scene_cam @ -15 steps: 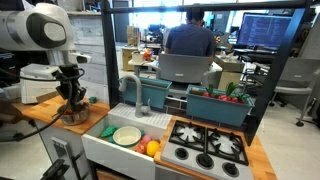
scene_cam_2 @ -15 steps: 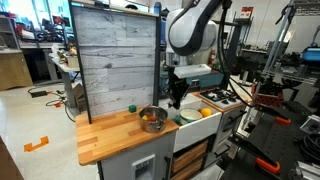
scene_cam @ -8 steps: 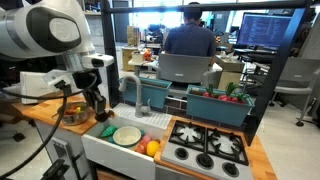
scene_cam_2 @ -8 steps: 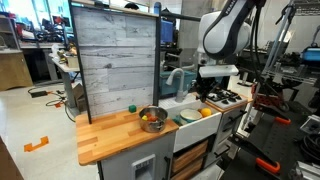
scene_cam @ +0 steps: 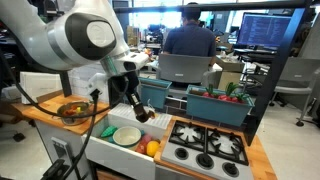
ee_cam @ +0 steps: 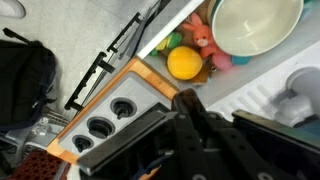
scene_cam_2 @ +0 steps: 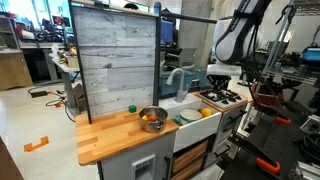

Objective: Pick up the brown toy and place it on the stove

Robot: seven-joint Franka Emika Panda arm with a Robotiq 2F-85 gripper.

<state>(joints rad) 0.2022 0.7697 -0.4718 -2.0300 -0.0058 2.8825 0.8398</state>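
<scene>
My gripper will let go of the brown toy on the stove's front panel (scene_cam: 194, 151) (ee_cam: 114, 119), between the middle knob and the knob on the sink side.
My gripper (ee_cam: 190, 112) is shut on the small dark-brown toy (ee_cam: 188, 100), which sticks out between the fingertips. In the wrist view it hangs above the seam between the white sink and the stove (ee_cam: 108, 118). In an exterior view the gripper (scene_cam: 142, 112) is in the air over the sink, left of the grey stove (scene_cam: 205, 148) with its black grates. In the second exterior view the gripper (scene_cam_2: 214, 88) hangs close to the stove (scene_cam_2: 225, 97). The toy can be seen at the fingertips in the first exterior view, but not in the second.
The white sink (scene_cam: 108, 155) holds a pale bowl (scene_cam: 127, 135), a green toy (scene_cam: 107, 130) and round orange and yellow fruits (scene_cam: 150, 147). A metal bowl (scene_cam: 72, 109) of fruit stands on the wooden counter. The grey faucet (scene_cam: 128, 92) rises behind the sink.
The arm has swung from above the metal bowl across the sink toward the stove, carrying the brown toy in the shut gripper.
</scene>
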